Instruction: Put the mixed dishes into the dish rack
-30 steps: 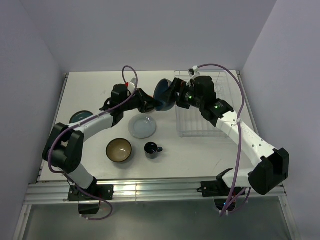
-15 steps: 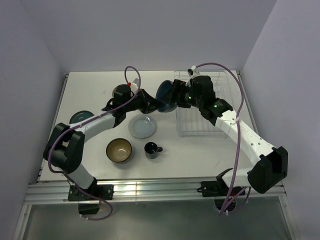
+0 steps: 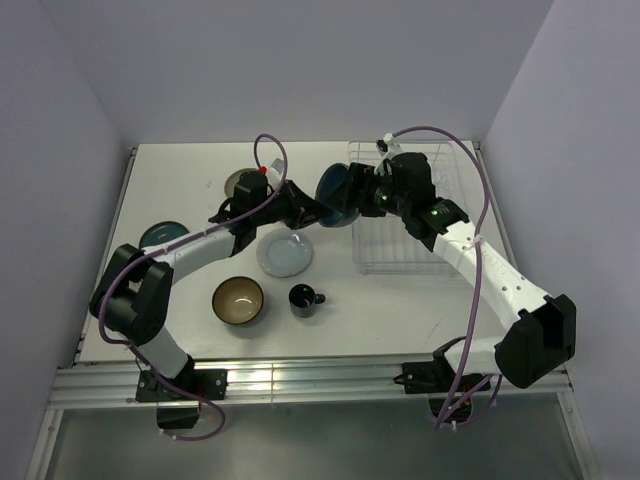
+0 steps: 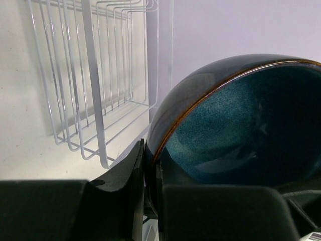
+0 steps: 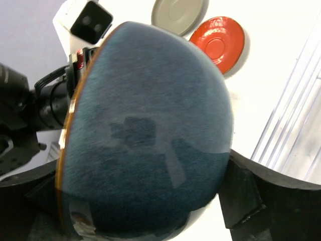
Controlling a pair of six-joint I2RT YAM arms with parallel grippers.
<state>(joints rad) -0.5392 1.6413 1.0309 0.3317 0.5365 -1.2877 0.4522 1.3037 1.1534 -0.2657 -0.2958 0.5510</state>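
Note:
I will hand the teal-blue bowl over to my right gripper above the edge of the white wire dish rack (image 3: 357, 201) with my left gripper.
The teal-blue bowl (image 3: 335, 188) hangs on edge in the air just left of the white wire dish rack (image 3: 420, 255). My left gripper (image 3: 306, 211) is shut on its rim, and the left wrist view shows the jaws (image 4: 150, 155) pinching the rim of the bowl (image 4: 241, 125). My right gripper (image 3: 360, 196) is on the bowl's outer side. In the right wrist view its fingers (image 5: 246, 196) stand wide apart on either side of the bowl (image 5: 145, 135), and the right one lies against it. The rack also shows in the left wrist view (image 4: 95, 75).
A pale blue-white plate (image 3: 284, 253), an olive-brown bowl (image 3: 238, 300) and a black mug (image 3: 302, 298) sit on the table (image 3: 400, 310). A grey-olive plate (image 5: 178, 10) and an orange-red plate (image 5: 219, 37) lie behind the left arm. A dark teal dish (image 3: 158, 234) sits at the far left.
The bowl has moved a little to the right, closer to the rack. Both grippers moved along with it.

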